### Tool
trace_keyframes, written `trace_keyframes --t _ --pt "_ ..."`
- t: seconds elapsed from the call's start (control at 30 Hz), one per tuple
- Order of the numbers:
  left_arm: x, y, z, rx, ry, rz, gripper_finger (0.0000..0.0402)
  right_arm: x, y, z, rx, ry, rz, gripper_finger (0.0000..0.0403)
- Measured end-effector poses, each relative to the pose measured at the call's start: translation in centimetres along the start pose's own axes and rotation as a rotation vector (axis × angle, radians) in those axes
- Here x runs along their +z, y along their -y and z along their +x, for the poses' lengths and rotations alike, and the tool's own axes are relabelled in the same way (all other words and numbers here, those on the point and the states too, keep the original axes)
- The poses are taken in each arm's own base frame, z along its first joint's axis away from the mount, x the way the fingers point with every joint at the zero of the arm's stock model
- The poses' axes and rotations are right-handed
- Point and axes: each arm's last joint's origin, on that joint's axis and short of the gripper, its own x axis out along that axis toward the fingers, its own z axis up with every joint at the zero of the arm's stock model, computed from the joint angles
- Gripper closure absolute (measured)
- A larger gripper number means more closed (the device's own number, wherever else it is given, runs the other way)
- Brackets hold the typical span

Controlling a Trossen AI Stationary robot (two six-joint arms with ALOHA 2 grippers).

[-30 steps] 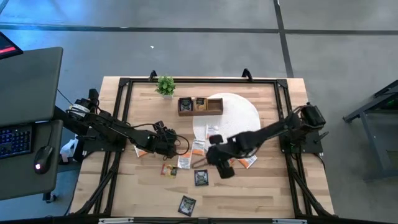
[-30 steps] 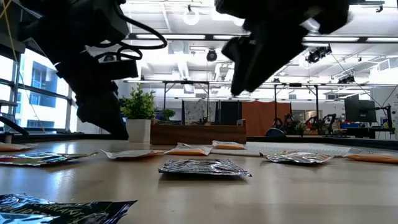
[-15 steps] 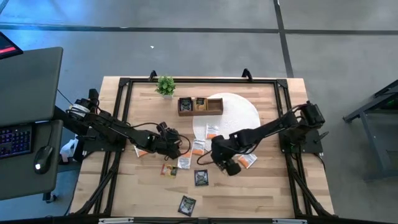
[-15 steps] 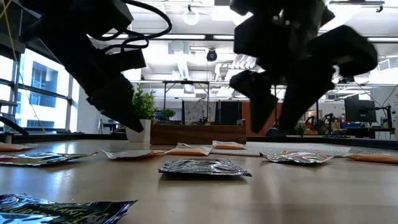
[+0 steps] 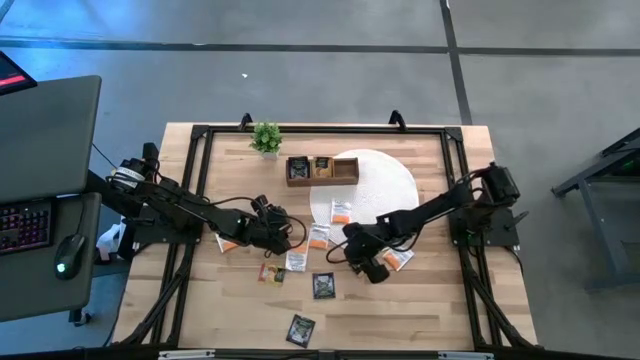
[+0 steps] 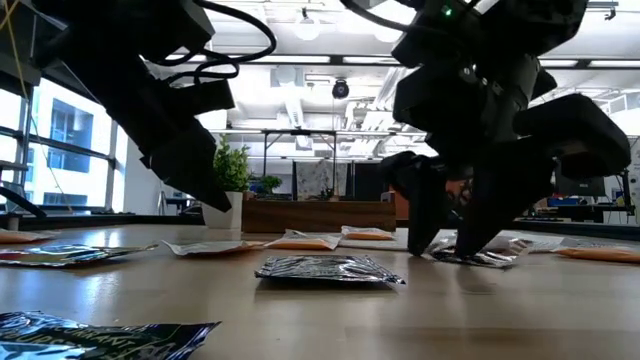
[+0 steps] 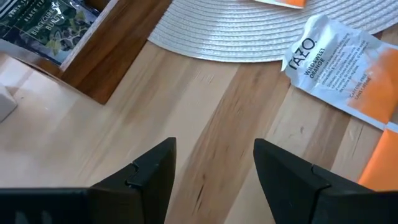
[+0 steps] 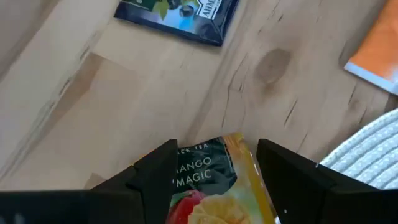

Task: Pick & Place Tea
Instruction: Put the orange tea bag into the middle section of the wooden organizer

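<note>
The yellow sachet's fruit end lies back under my right gripper, so I will turn the sachet and pinch its black end [image 8: 204,164] before I stand it in the tray.
Several tea sachets lie flat on the wooden table [image 5: 420,300]: black ones [image 5: 323,285] [image 5: 301,327], white-and-orange ones [image 5: 318,237] [image 5: 341,211], and a yellow one [image 8: 217,186]. My right gripper [image 8: 217,149] is open and low, with a finger on either side of the yellow "Mango Magic" sachet; in the low view its fingertips [image 6: 430,235] come down beside the sachet's crinkled edge [image 6: 475,257]. My left gripper [image 7: 214,149] [image 5: 277,233] is open over bare wood, near the tray [image 7: 118,56]. My right gripper comes from above, pointing down, with its fingers astride the yellow sachet's near end [image 8: 208,158]. The sachet lies flat on the table. I cannot tell whether the fingertips touch it.
The long wooden tray [image 5: 322,169] holds a black sachet [image 7: 43,28] and stands at the edge of the round white mat [image 5: 375,185]. A small potted plant [image 5: 265,137] is at the far edge. A black frame [image 5: 200,180] borders the table. A white-and-orange sachet [image 7: 339,62] lies by the mat.
My right gripper has come down from well above the table until its open fingers reach the tabletop around the yellow sachet, tipping to point downward. My left gripper shifted a little toward the table's right early on, then held still. No sachet has moved.
</note>
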Motion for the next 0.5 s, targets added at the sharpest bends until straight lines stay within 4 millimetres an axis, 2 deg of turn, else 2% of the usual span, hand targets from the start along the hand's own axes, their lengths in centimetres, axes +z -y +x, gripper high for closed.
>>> trace_keyframes --t 0.1,0.2,0.5 --pt "-0.1 0.0 0.0 0.003 -0.006 0.005 0.0190 -0.7 0.1 1.0 -0.001 -0.053 -0.020 0.0199" --pt "-0.1 0.0 0.0 0.003 -0.005 0.005 0.0190 -0.8 0.2 1.3 -0.011 -0.058 -0.035 0.0231" --pt "-0.1 -0.1 0.0 0.005 -0.012 0.011 0.0190 0.5 1.6 0.3 -0.048 -0.045 0.060 0.0383"
